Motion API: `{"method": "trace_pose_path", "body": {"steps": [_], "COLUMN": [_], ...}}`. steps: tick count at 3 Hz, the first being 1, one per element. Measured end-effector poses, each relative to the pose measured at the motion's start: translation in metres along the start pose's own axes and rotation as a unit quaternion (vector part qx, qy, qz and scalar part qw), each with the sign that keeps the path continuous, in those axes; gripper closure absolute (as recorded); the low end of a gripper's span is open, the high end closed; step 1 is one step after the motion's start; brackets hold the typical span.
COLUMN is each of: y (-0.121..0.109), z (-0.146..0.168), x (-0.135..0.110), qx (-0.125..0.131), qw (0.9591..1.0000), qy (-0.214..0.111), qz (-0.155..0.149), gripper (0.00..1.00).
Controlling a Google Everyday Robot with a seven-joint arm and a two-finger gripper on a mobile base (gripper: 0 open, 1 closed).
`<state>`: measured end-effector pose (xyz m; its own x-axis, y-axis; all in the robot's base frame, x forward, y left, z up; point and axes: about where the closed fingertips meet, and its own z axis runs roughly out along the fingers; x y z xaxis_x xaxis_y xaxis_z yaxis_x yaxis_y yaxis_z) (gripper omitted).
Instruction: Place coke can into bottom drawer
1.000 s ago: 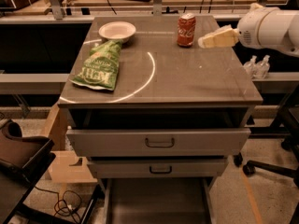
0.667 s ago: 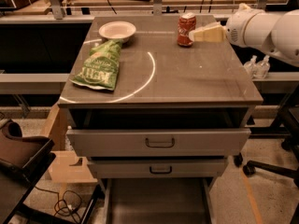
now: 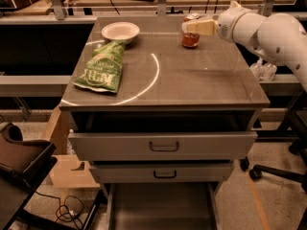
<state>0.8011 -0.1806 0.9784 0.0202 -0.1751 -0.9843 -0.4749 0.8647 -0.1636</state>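
Observation:
My gripper should close around the middle of the red coke can (image 3: 191, 36), which is standing upright at the back of the cabinet top.
The red coke can (image 3: 190, 38) stands upright at the back right of the cabinet top (image 3: 201, 75). My gripper (image 3: 200, 27) reaches in from the right on a white arm (image 3: 268, 28) and covers the can's upper part at its right side; the can rests on the top. The bottom drawer (image 3: 163, 206) is pulled out at the lower edge of the view, its dark floor bare.
A white bowl (image 3: 120, 31) sits at the back left and a green chip bag (image 3: 102, 68) lies in front of it. The two upper drawers (image 3: 163, 146) have handled fronts; the top one stands slightly out. A dark chair (image 3: 19, 162) is at left, a chair base (image 3: 273, 171) at right.
My arm has moved left across the cabinet top; the gripper went from right of the can to overlapping its upper part. The can, bowl and bag have not moved.

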Motion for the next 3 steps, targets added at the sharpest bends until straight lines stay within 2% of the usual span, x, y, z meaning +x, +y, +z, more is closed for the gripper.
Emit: {"method": "trace_pose_path", "body": {"steps": [3], "y": [0.006], "z": [0.063], "x": [0.011], "qx": [-0.015], "qw": [0.9998], "qy": [0.007], "qz": [0.01], "gripper": [0.0]}}
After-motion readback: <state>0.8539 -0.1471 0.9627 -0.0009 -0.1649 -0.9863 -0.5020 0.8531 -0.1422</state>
